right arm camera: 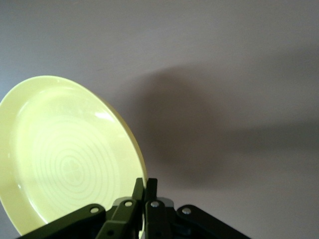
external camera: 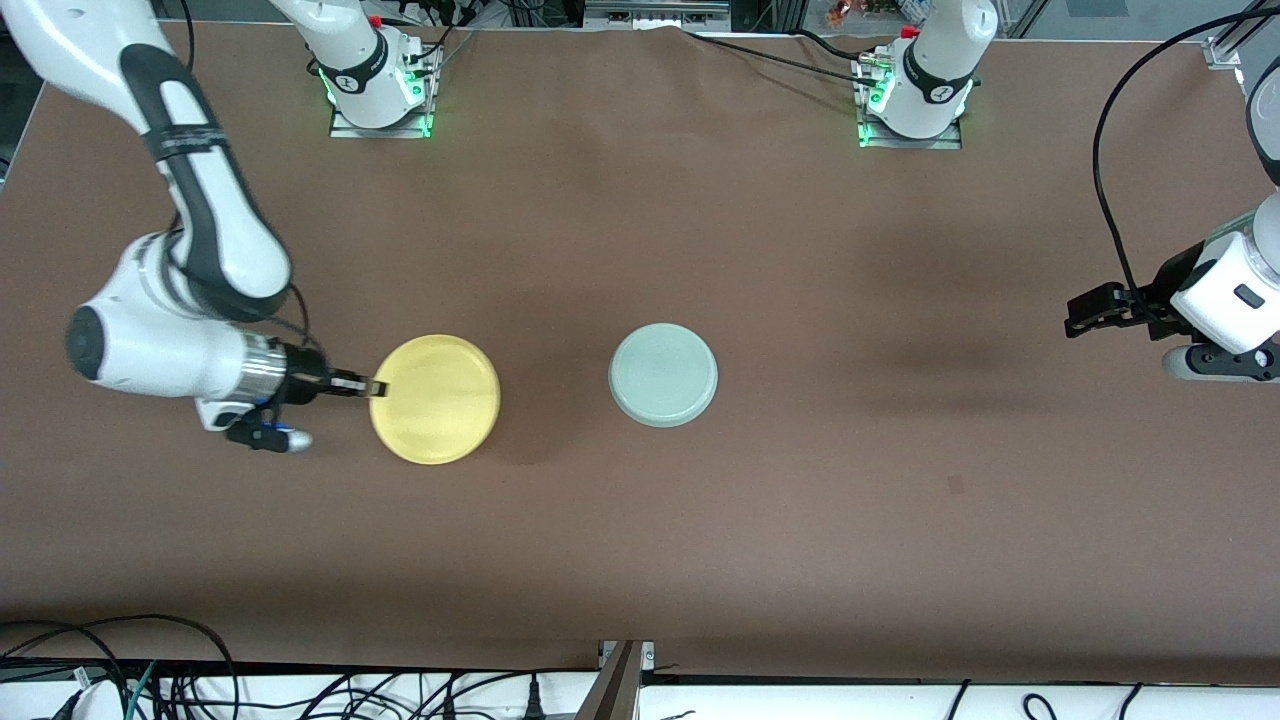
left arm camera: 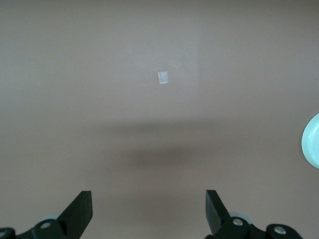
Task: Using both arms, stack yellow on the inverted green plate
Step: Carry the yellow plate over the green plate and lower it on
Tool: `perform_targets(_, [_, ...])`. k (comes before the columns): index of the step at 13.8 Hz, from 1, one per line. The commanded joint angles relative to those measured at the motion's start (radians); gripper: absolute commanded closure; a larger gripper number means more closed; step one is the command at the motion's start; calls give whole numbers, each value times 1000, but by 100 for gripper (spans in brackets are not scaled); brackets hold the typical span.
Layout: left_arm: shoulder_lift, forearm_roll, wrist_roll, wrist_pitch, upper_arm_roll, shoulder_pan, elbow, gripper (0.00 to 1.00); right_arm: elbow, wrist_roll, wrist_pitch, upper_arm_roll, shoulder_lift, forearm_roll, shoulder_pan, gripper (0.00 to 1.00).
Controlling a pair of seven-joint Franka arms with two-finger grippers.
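The robot's right gripper needs to set the yellow plate down on the green plate's bottom side (external camera: 673, 361), a little toward the green plate's edge nearest the robot.
The yellow plate (external camera: 436, 398) (right arm camera: 65, 154) is toward the right arm's end of the table, with my right gripper (external camera: 377, 388) (right arm camera: 145, 185) shut on its rim. Its hollow side, with ringed pattern, faces the right wrist camera. The green plate (external camera: 663, 374) lies upside down near the table's middle, ringed underside up; a sliver of the green plate (left arm camera: 312, 141) shows at the edge of the left wrist view. My left gripper (external camera: 1078, 312) (left arm camera: 148, 209) hangs open over bare table at the left arm's end, nothing between its fingers.
A small pale square mark (left arm camera: 163, 77) lies on the brown table (external camera: 820, 480). Cables run along the table edge nearest the front camera. The arm bases stand at the edge farthest from it.
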Motion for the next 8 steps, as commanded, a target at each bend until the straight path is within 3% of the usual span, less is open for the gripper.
perform_targets(1, [18,-17,7,-14,-1,3,33,0,69,277,70,-4,53,-1,168,100])
perform_targets(5, [21,-17,10,-14,-1,3,35,0,84,425,377,-10,177,-27,389,100])
perform_targets(8, [23,-17,7,-14,-1,2,35,0,84,453,428,-12,217,-48,469,100])
